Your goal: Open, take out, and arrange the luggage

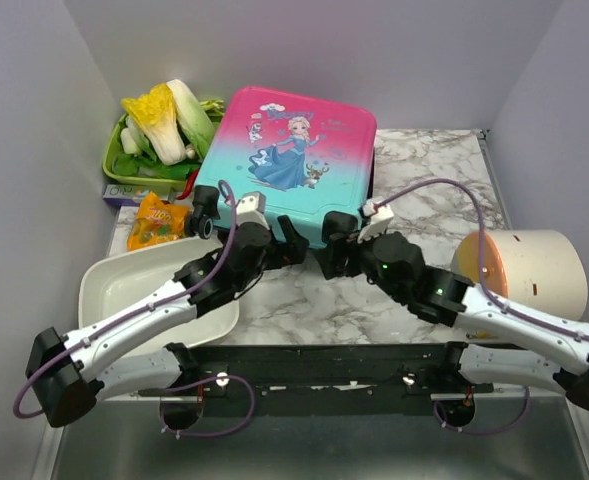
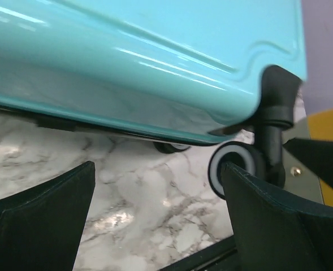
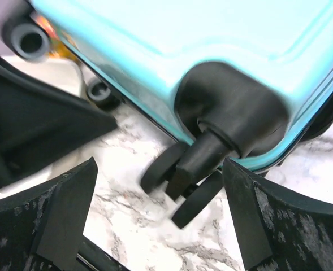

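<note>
Next, my left gripper closes on the double black wheel (image 1: 336, 240) (image 2: 267, 151) of the luggage, at the near corner that is closest to the cream cylindrical container.
The luggage (image 1: 286, 160), a closed pink-to-teal suitcase with a princess print, lies flat at the back middle of the marble table. Its teal near edge fills the left wrist view (image 2: 143, 68) and the right wrist view (image 3: 211, 39). My left gripper (image 1: 296, 247) is open and empty at the near edge, with a black wheel (image 2: 237, 169) just beyond its right finger. My right gripper (image 1: 336, 250) is open and empty, with a double black wheel (image 3: 191, 183) between its spread fingers, untouched.
A white basin (image 1: 124, 285) lies front left under my left arm. A cream cylindrical container (image 1: 534, 270) lies at the right. A green tray with cabbage (image 1: 159, 130) and an orange snack packet (image 1: 159, 222) sit back left. Walls close in on three sides.
</note>
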Controlling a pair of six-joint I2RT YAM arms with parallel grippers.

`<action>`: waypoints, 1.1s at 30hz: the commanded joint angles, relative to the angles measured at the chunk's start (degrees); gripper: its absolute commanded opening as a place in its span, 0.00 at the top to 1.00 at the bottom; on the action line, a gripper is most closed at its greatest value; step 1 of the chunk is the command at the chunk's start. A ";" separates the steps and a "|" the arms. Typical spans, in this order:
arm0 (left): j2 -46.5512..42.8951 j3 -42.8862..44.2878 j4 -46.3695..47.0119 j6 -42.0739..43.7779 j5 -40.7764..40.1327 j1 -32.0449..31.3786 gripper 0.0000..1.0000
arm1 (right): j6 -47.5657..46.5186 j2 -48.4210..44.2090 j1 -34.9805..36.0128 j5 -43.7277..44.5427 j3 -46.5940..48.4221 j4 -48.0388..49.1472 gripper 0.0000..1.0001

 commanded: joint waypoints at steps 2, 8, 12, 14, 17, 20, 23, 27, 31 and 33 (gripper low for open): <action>6.67 6.46 4.06 1.88 -2.51 -8.21 0.01 | -3.79 -13.21 0.55 10.64 -2.63 4.83 0.00; 17.22 16.65 0.39 4.95 -9.43 -15.50 0.01 | -5.91 -19.27 -6.03 16.85 -4.04 -1.41 0.00; 22.93 21.67 -5.32 5.49 -12.96 -18.23 0.01 | -4.16 -21.04 -15.87 10.16 -6.15 -2.12 0.00; 24.61 24.48 -10.15 5.23 -14.37 -19.19 0.01 | -4.07 -20.87 -17.91 10.59 -6.94 -2.29 0.00; 27.42 25.98 -13.33 5.48 -16.31 -20.77 0.01 | -3.71 -19.38 -19.75 8.15 -6.86 -2.12 0.00; 29.18 26.07 -12.55 6.72 -15.00 -21.48 0.01 | -2.84 -16.66 -22.56 4.55 -6.16 -2.03 0.00; 31.11 27.03 -11.67 7.51 -15.60 -21.66 0.01 | -1.69 -13.84 -24.59 2.61 -5.45 -2.03 0.00; 35.15 30.45 -14.73 6.99 -18.50 -21.57 0.02 | -0.90 -12.17 -25.99 0.84 -5.09 -1.94 0.00; 36.39 31.52 -15.45 6.02 -19.04 -21.05 0.12 | -0.64 -11.55 -28.19 -1.35 -6.15 -0.89 0.00; 36.74 31.52 -15.18 5.84 -19.12 -20.44 0.38 | -0.11 -10.85 -28.81 -2.23 -6.41 -0.63 0.00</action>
